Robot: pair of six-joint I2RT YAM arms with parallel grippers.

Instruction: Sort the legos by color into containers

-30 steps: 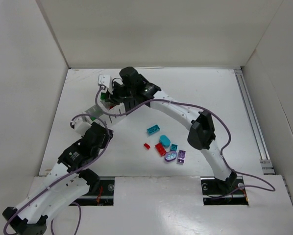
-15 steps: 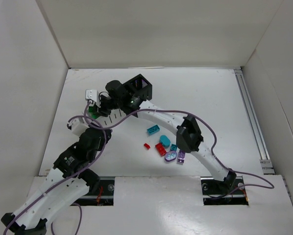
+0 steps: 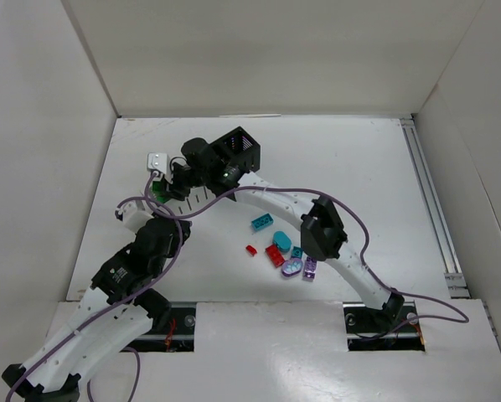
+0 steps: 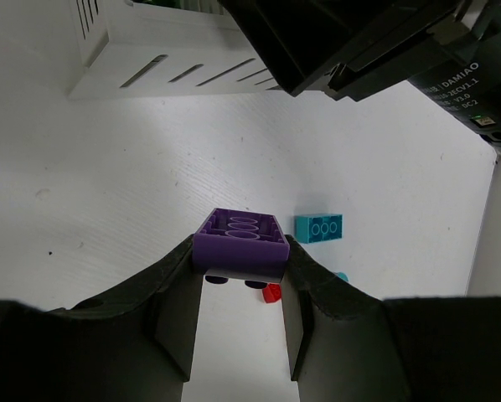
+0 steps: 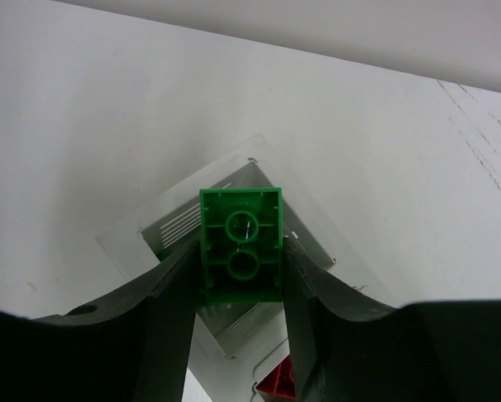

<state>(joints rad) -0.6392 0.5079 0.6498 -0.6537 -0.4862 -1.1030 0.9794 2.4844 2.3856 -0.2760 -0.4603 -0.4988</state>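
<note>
I need to let go of the purple brick with my left gripper inside the black container's compartment (image 3: 213,163) nearest the white container.
My right gripper (image 5: 240,276) is shut on a green brick (image 5: 240,255), held underside up over a compartment of the white container (image 5: 171,228). A red brick (image 5: 277,383) lies in the neighbouring compartment. My left gripper (image 4: 239,264) is shut on a purple brick (image 4: 239,243) above the table, near the white container's slotted wall (image 4: 150,63). In the top view the right gripper (image 3: 165,180) hangs over the white container (image 3: 192,199), with the left gripper (image 3: 150,219) just in front. The black container (image 3: 238,151) stands behind it.
Loose bricks lie mid-table: a teal brick (image 3: 261,222), a small red one (image 3: 251,249), a red brick (image 3: 274,255), a teal oval (image 3: 282,241), a lavender oval (image 3: 292,268) and a purple brick (image 3: 310,268). The right arm spans the table above them.
The right gripper swung left with the green brick, uncovering the black container. The left arm drew slightly left and back. Little has moved in the last half second.
</note>
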